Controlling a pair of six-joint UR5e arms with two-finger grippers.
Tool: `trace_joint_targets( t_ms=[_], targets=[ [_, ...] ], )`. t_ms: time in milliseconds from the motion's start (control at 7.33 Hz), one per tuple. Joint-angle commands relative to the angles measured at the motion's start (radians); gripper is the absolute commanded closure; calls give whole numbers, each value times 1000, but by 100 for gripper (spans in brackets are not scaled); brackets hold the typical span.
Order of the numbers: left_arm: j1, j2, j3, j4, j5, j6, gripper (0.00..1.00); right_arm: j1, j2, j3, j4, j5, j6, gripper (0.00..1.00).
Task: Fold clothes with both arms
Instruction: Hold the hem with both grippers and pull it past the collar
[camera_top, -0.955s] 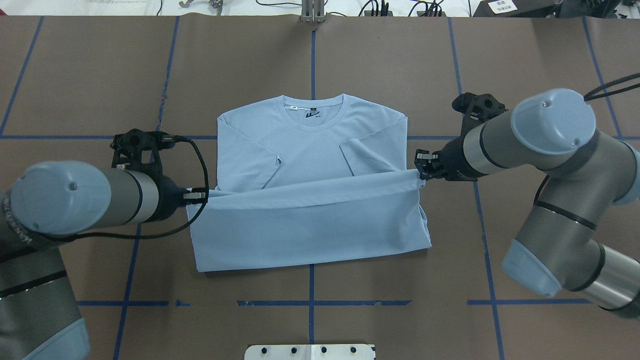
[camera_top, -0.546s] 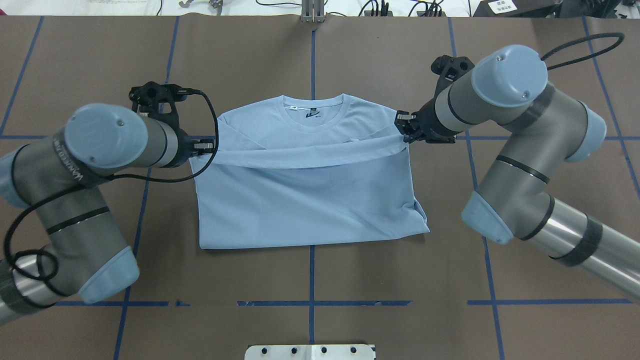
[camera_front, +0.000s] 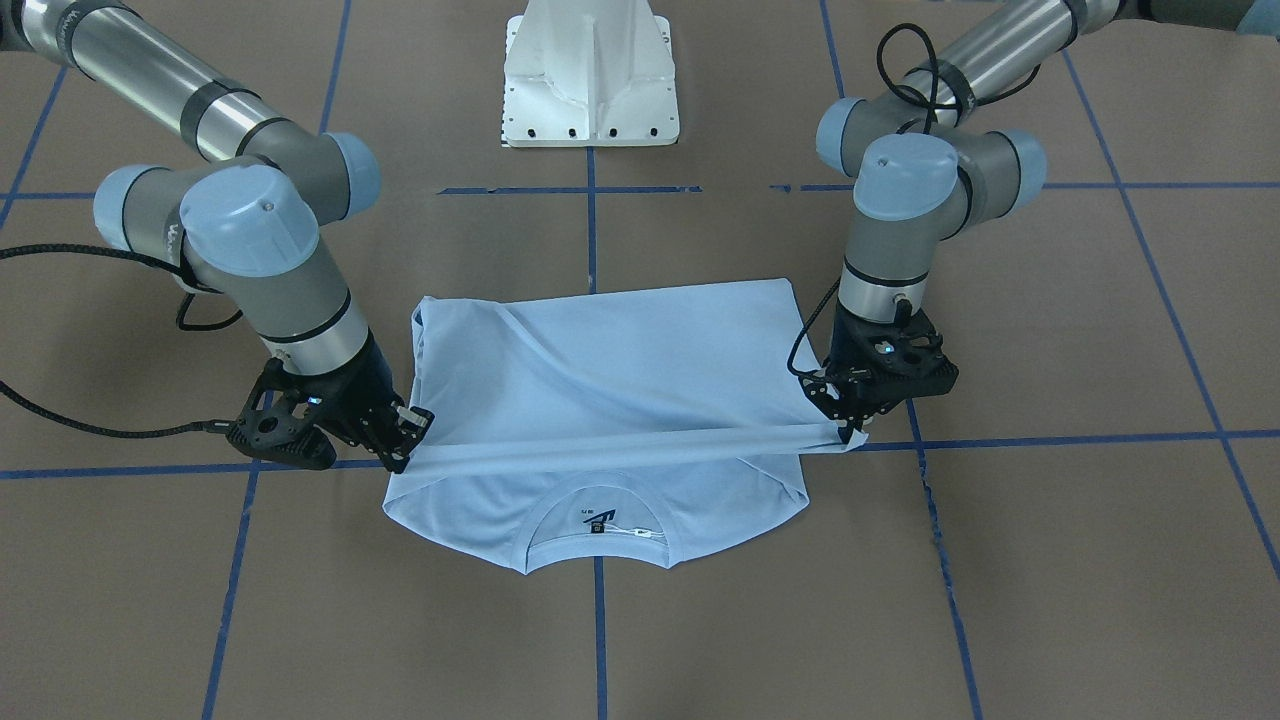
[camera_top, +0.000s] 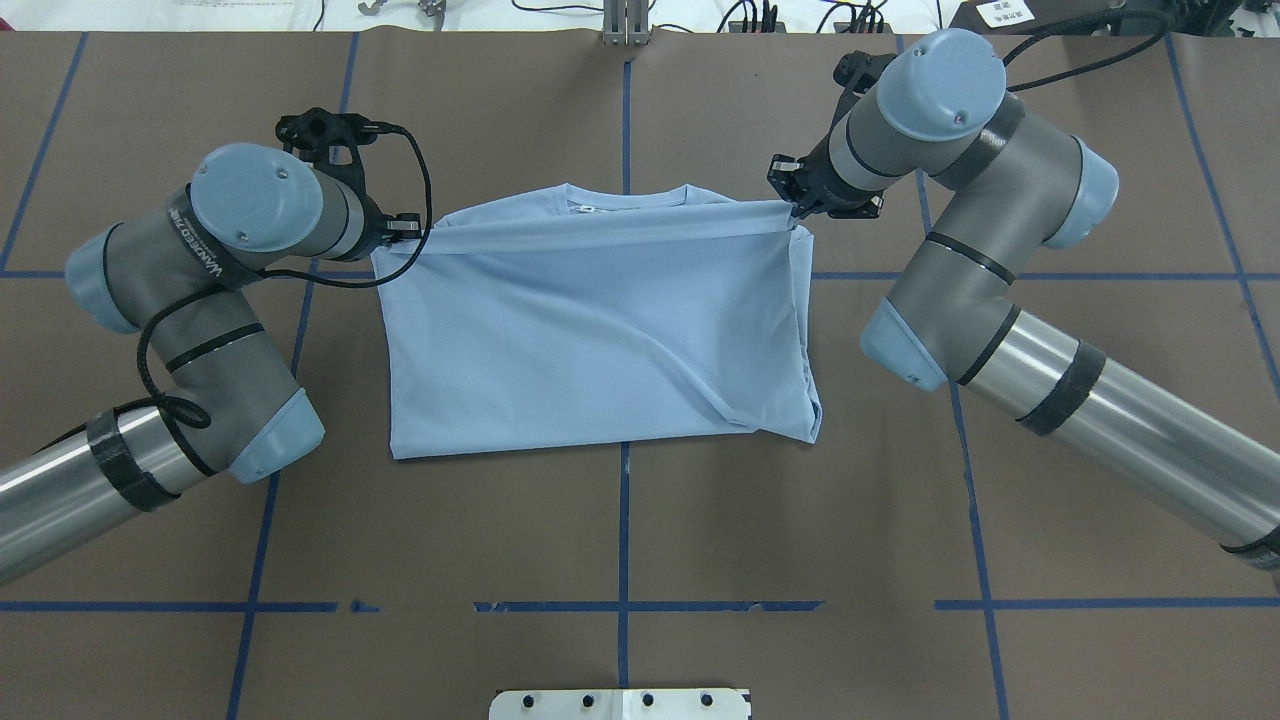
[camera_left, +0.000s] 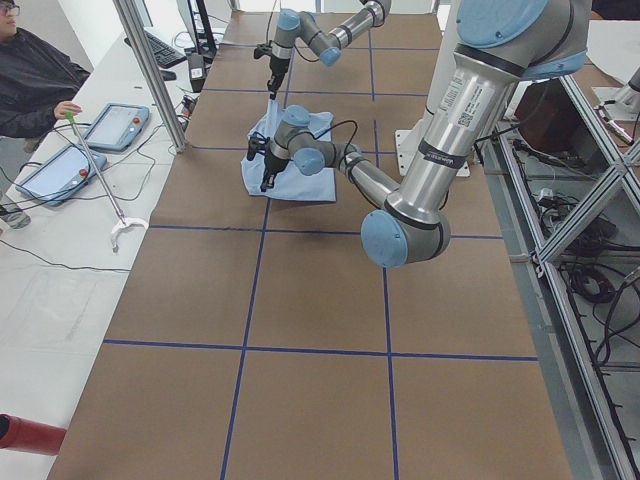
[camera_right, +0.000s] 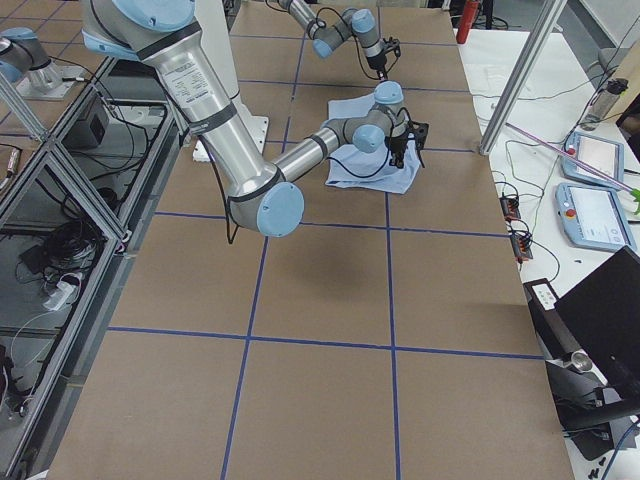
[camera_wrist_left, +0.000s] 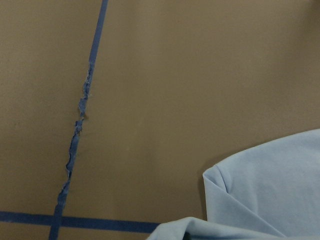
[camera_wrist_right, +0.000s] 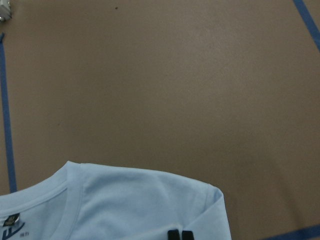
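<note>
The robot's right gripper should release the T-shirt's hem corner on the brown table (camera_front: 386, 532) (camera_wrist_right: 199, 173) just beyond the outer shoulder edge of the T-shirt.
The light blue T-shirt (camera_top: 600, 330) lies on the brown table, its lower half doubled up over the chest. Its hem edge is stretched taut just short of the collar (camera_top: 625, 198). My left gripper (camera_top: 405, 232) is shut on the hem's left corner. My right gripper (camera_top: 795, 205) is shut on the hem's right corner. In the front-facing view the shirt (camera_front: 600, 380) shows with the left gripper (camera_front: 845, 425) on the right and the right gripper (camera_front: 405, 440) on the left; the collar label (camera_front: 598, 520) shows. The right wrist view shows a shoulder and collar (camera_wrist_right: 140, 200). The chest print is hidden.
The white pedestal base (camera_front: 590, 70) stands at the robot's side of the table. Blue tape lines (camera_top: 625, 520) cross the brown surface. A person (camera_left: 30, 80) with tablets sits beyond the table's far edge. Metal frame posts (camera_right: 520, 80) stand there too.
Both grippers have carried the hem away from the robot, over the sleeves and chest, up to just short of the collar. The fold line has shifted the same way.
</note>
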Motion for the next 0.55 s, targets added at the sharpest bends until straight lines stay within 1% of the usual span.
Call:
trace_joint_targets(
  t_ms=[0,273,409],
  targets=[
    [1,-73,116,-38,3,-5,100,10,33,-122,119,-3,1,100],
    [1,-120,156,-38,3,-5,100,12,46,-121,119,-3,8,100],
    [1,-120,159,-39,3,-5,100,33,63,-121,116,-1,11,100]
  ],
)
